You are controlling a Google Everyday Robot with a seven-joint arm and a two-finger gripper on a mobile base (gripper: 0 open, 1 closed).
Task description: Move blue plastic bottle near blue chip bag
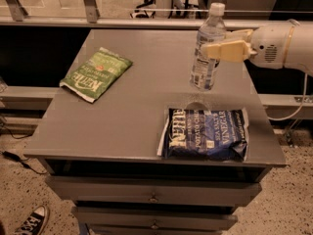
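Observation:
The robot's gripper will release the clear plastic bottle, standing upright against the back edge of the blue chip bag (195,109).
The plastic bottle (208,48) is clear with a white cap and a pale label. It is upright, held a little above the grey table (137,111), just behind the blue chip bag (206,133). The bag lies flat at the table's front right, navy with white "Sea Salt & Vinegar" lettering. My gripper (215,50) reaches in from the right on a white arm and is shut on the bottle's middle with its cream fingers (227,50).
A green Kettle chip bag (96,74) lies flat at the table's left. Drawers (151,197) sit below the tabletop. A rail and metal frame run behind the table. A sneaker (29,222) is on the floor at the lower left.

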